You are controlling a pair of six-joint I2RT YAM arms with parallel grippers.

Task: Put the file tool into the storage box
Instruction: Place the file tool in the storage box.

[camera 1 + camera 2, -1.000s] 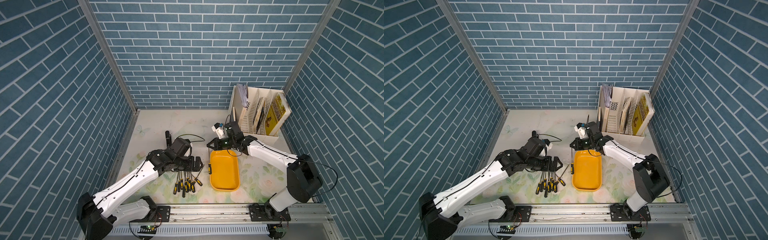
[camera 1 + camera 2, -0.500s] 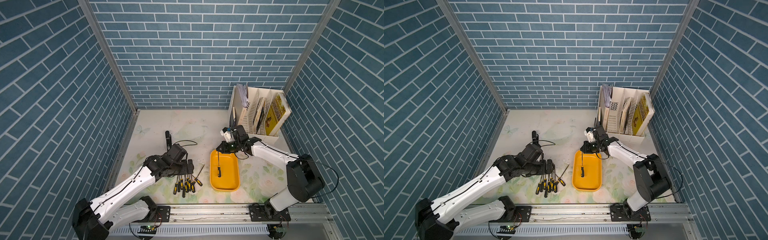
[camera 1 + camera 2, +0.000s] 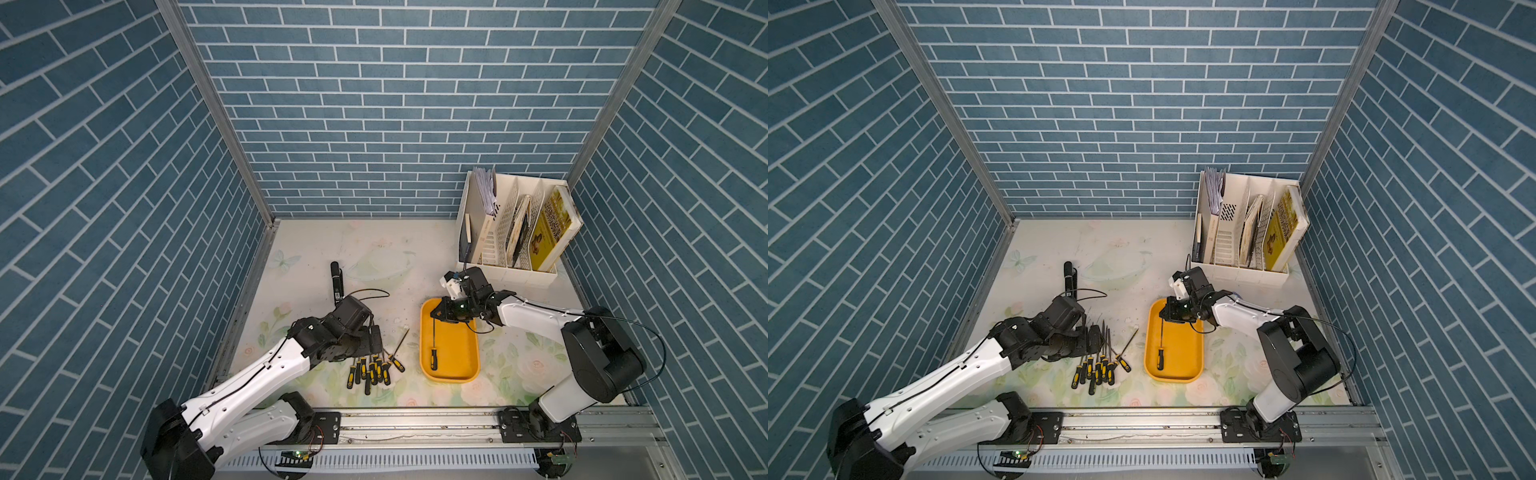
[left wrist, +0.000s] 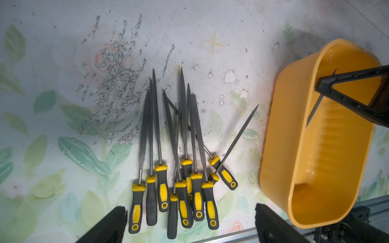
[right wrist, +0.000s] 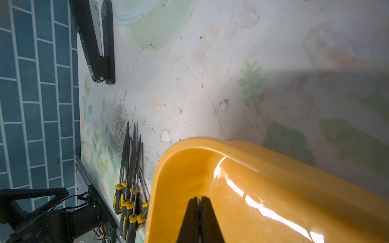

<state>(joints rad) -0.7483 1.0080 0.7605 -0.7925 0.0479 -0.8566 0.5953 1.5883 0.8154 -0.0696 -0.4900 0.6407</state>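
The file tool, now held over the tray's far end, will lie inside the storage box (image 3: 427, 339) along the box's side nearest the pile after my right gripper lets go of it.
The storage box (image 3: 457, 353) (image 3: 1183, 353) is a shallow yellow-orange tray at the front of the table, right of centre. Over its far end my right gripper (image 3: 435, 316) (image 3: 1162, 316) (image 5: 199, 198) is shut on the blade of a file tool (image 3: 433, 345) (image 3: 1160, 359) (image 4: 313, 113). Its black and yellow handle is down inside the tray toward the near end. My left gripper (image 3: 376, 336) (image 3: 1096, 336) (image 4: 190, 210) stands wide open over a pile of several files (image 3: 372, 370) (image 4: 181, 147) left of the tray, holding nothing.
A black stapler (image 3: 336, 282) (image 5: 96, 42) lies behind the left arm. A tall white book rack (image 3: 515, 232) stands at the back right. One file (image 3: 399, 345) lies slanted between pile and tray. A metal rail (image 3: 415, 424) runs along the front edge.
The file has moved from the tray's left edge to inside the tray, and its handle has moved toward the tray's near end. My right gripper shifted about over the far end. My left gripper drew slightly nearer over the pile.
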